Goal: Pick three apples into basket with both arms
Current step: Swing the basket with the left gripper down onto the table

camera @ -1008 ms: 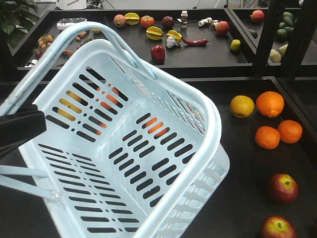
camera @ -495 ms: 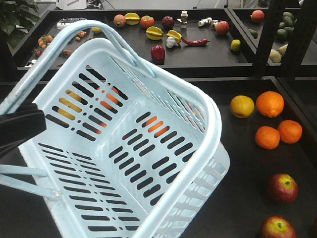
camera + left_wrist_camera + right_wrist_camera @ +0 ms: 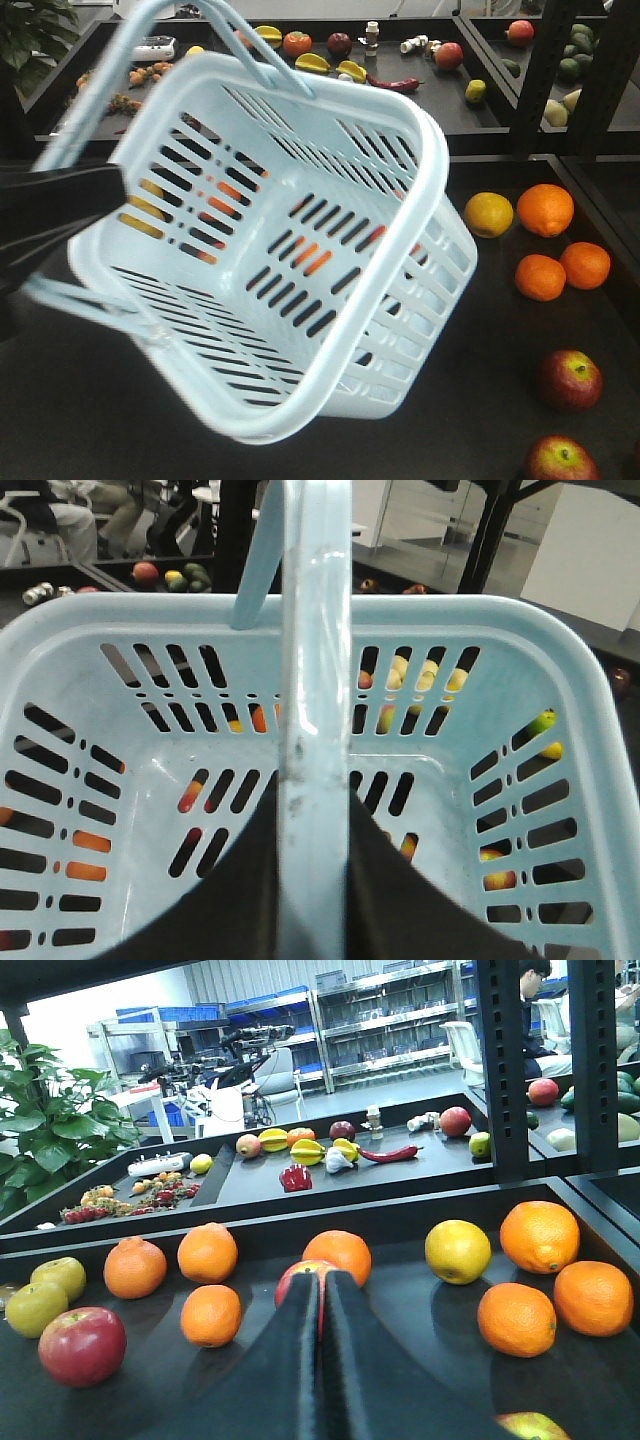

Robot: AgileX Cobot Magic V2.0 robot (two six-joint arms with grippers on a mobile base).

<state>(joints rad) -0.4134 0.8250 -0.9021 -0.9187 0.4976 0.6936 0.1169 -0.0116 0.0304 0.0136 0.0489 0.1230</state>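
Note:
I need to use my left gripper to set the pale blue basket down on the dark table (image 3: 366, 346) next to the dark red apples. The basket still hangs tilted above the table.
The pale blue basket (image 3: 445, 215) hangs tilted above the dark table, its inside bare. My left gripper (image 3: 95, 195) is shut on one swing handle (image 3: 315, 680), which runs straight between the black jaws (image 3: 315, 880). Two dark red apples (image 3: 570, 380) (image 3: 560, 460) lie on the table at the near right. In the right wrist view, my right gripper (image 3: 322, 1282) is shut with nothing in it. One apple (image 3: 296, 1280) sits just behind its tips, another apple (image 3: 82, 1345) lies at the left, and a third apple (image 3: 530, 1426) peeks in at the bottom edge.
Oranges (image 3: 545, 208) (image 3: 540, 277) (image 3: 585, 264) and a yellow fruit (image 3: 488, 213) lie to the right of the basket. A raised back shelf (image 3: 420, 115) holds mixed fruit and vegetables. A black upright post (image 3: 545, 70) stands at the right. More oranges (image 3: 208, 1252) and yellow fruits (image 3: 35, 1305) lie left of the right gripper.
The basket has swung upward and turned back a little toward level, with the left gripper moving along with its handle. The fruit on the table has not moved.

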